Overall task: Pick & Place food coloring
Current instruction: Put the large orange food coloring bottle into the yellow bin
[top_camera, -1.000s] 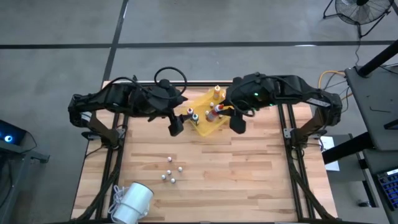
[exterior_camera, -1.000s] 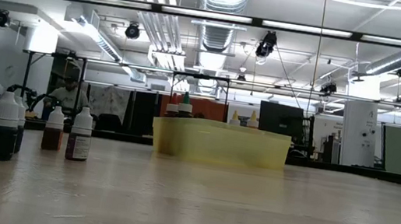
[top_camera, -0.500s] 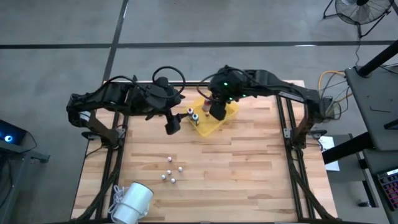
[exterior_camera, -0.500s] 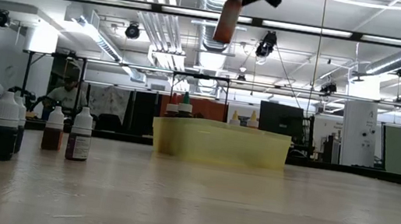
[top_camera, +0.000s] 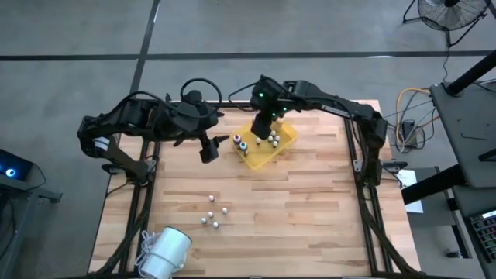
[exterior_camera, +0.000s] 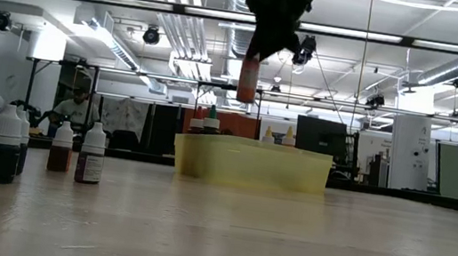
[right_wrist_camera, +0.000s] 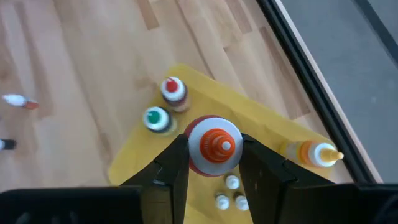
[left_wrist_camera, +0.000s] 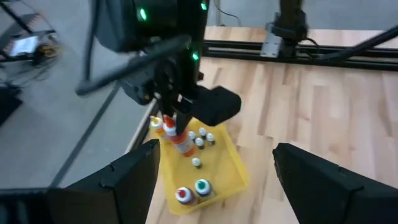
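Note:
Next, my right gripper releases the orange-capped bottle in the yellow tray (top_camera: 259, 132) (right_wrist_camera: 235, 126) between the bottles with red and yellow caps.
My right gripper (right_wrist_camera: 214, 155) is shut on an orange-capped food coloring bottle (exterior_camera: 248, 79) and hangs over the yellow tray (top_camera: 284, 139). Red-capped (right_wrist_camera: 172, 88) and green-capped (right_wrist_camera: 155, 118) bottles stand upright in the tray's near-left corner. An orange bottle with a yellow cap (right_wrist_camera: 314, 152) stands upright at the tray's far side. My left gripper (top_camera: 208, 151) is open, above the table just left of the tray, touching nothing. My right gripper pinches the bottle's upper body just below the orange cap (right_wrist_camera: 214, 144), one finger (right_wrist_camera: 173, 163) on each side. The fingers come from above, pointing down. The bottle hangs upright below them (left_wrist_camera: 181, 142), lifted clear above the tray.
Several small white-capped bottles (top_camera: 211, 214) stand on the wooden table near its middle, toward the near edge. A white roll (top_camera: 164, 254) lies at the near-left corner. Tiny white caps (right_wrist_camera: 229, 194) sit inside the tray. Bare table lies right of the tray.
My right gripper has swung from the tray's right side toward the table's left and far edge, ending over the tray with the orange-capped bottle. In the low view the bottle came in from above and has dropped lower. My left gripper drew back slightly toward the left.

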Tool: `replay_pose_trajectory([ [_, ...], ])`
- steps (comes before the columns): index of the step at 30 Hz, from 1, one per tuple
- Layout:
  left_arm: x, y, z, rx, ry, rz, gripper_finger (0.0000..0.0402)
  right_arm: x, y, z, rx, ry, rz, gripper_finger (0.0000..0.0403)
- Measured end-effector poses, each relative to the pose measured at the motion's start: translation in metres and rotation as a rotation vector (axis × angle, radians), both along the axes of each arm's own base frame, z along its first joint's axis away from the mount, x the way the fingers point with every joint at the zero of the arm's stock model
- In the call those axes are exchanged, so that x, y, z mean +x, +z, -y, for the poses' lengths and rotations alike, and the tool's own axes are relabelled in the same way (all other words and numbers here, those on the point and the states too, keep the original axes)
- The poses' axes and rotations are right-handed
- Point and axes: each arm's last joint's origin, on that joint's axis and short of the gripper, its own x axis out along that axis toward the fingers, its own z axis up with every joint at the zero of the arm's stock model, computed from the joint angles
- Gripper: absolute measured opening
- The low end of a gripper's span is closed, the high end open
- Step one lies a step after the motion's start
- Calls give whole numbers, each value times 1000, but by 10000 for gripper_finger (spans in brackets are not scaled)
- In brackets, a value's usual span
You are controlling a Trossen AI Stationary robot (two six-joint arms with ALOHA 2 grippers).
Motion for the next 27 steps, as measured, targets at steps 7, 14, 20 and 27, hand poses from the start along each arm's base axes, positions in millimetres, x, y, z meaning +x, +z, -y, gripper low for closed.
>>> replay_pose_trajectory([
  [7, -5, 3, -3, 29, 71, 23, 284, 6, -27, 32, -8, -13, -67, 107],
  [14, -6, 4, -5, 29, 112, 37, 284, 13, -52, 52, -7, -1, -121, 107],
  [20, -6, 4, -6, 23, 137, 47, 284, 23, -69, 59, -11, 7, -121, 107],
  [27, -7, 4, -7, 14, 159, 58, 284, 31, -87, 65, -5, 4, -134, 107],
])
